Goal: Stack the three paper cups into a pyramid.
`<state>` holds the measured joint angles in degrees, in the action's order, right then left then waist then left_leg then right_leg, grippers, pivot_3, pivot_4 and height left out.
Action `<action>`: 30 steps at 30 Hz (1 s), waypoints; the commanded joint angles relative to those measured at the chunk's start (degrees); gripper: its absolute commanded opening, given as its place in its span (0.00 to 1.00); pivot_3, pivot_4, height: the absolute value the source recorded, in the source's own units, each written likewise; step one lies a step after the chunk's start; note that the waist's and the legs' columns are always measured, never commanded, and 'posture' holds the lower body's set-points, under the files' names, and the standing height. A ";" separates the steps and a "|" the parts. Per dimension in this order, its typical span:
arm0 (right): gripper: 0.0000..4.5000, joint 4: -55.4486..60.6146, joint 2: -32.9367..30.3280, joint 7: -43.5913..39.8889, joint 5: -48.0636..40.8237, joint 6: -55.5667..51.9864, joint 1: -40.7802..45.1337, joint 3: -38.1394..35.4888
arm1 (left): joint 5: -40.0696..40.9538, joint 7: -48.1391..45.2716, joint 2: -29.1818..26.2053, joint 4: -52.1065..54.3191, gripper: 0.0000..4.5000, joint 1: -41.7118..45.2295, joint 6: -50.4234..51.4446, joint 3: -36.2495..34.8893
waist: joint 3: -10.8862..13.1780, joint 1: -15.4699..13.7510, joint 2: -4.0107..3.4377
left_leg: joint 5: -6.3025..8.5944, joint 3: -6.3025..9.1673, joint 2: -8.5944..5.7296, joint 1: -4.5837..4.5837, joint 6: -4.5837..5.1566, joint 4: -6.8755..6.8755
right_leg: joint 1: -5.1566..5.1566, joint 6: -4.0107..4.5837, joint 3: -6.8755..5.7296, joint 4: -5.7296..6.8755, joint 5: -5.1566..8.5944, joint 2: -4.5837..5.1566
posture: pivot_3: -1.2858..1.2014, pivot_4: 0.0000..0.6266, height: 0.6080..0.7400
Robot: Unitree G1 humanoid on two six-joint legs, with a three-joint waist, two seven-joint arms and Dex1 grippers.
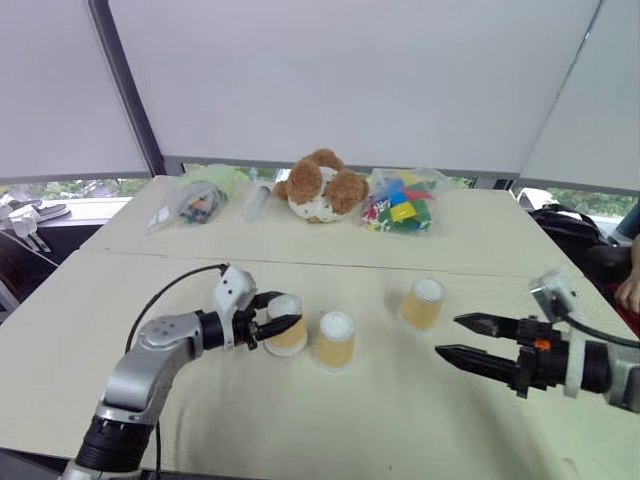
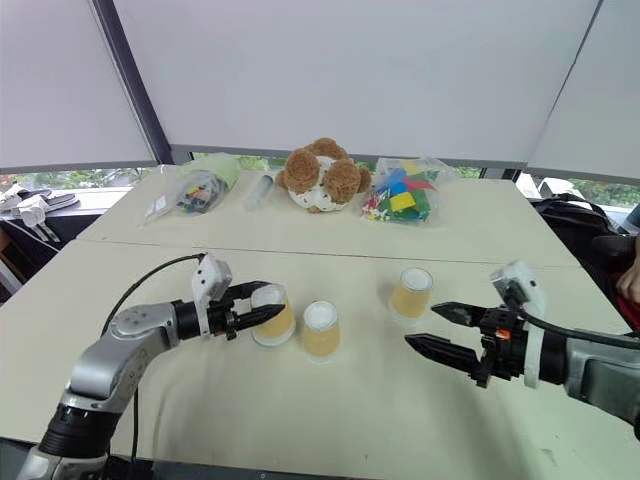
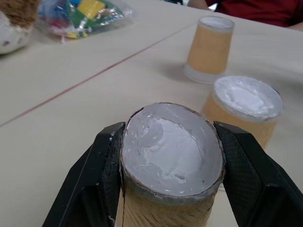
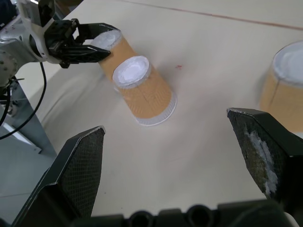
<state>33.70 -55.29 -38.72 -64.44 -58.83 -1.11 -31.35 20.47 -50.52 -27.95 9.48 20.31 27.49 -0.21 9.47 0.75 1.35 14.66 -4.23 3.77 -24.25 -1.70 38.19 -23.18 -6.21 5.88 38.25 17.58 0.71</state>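
Observation:
The robot's right gripper needs to close just under the white base of the paper cup standing apart, on its upper sides [image 1: 424,302] [image 4: 282,91], nearest the bag of coloured blocks.
Three paper cups stand upside down on the table, tan sides and white bases up. My left gripper [image 1: 284,320] is shut on the left cup [image 1: 287,336], its fingers [image 3: 102,175] pinching the cup [image 3: 173,153] just under its base. The middle cup [image 1: 336,340] stands close beside it on the right. Farther right and slightly back is the third cup [image 1: 422,303]. My right gripper [image 1: 448,336] hovers open to the right of the cups, nothing between its fingers [image 4: 80,165], pointing towards the middle cup [image 4: 144,92].
A brown teddy bear [image 1: 320,187] sits at the back of the table, with a bag of coloured blocks [image 1: 403,205] on its right and a clear bag of small items [image 1: 197,200] on its left. A person's hand [image 1: 630,292] shows at the right edge.

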 commanded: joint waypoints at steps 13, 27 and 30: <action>1.00 1.24 0.75 0.32 1.39 3.40 -1.25 2.61 | 2.15 3.06 1.45 3.80 0.51 -1.21 1.00 1.86 | 0.00 -0.05 0.00 | 0.00 0.00 -0.01 -0.01 0.00 0.00 | 0.02 0.00 0.00 -0.05 0.00 0.00 | 0.52 0.24 1.00; 1.00 0.62 0.45 3.62 0.41 2.97 1.52 4.04 | 3.75 3.18 -0.53 5.74 0.99 -0.47 1.74 -0.41 | 0.00 0.05 0.00 | 0.00 0.01 -0.01 -0.01 0.00 -0.01 | 0.01 0.01 0.00 -0.06 0.00 0.00 | 0.52 0.24 1.00; 1.00 -1.89 0.79 3.18 2.79 4.39 2.52 4.64 | 6.14 1.13 -6.09 9.34 0.99 0.64 4.68 -3.34 | 0.01 0.12 0.01 | 0.00 0.00 0.01 -0.02 0.00 -0.03 | -0.03 0.01 0.00 -0.06 0.00 -0.02 | 0.52 0.24 1.00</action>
<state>32.68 -54.88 -35.28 -62.83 -56.06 0.67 -26.42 24.58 -48.30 -32.29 15.02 19.51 31.15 -0.58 9.47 0.87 1.36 14.66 -4.23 3.78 -24.27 -1.70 38.15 -23.20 -6.20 5.88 38.19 17.58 0.69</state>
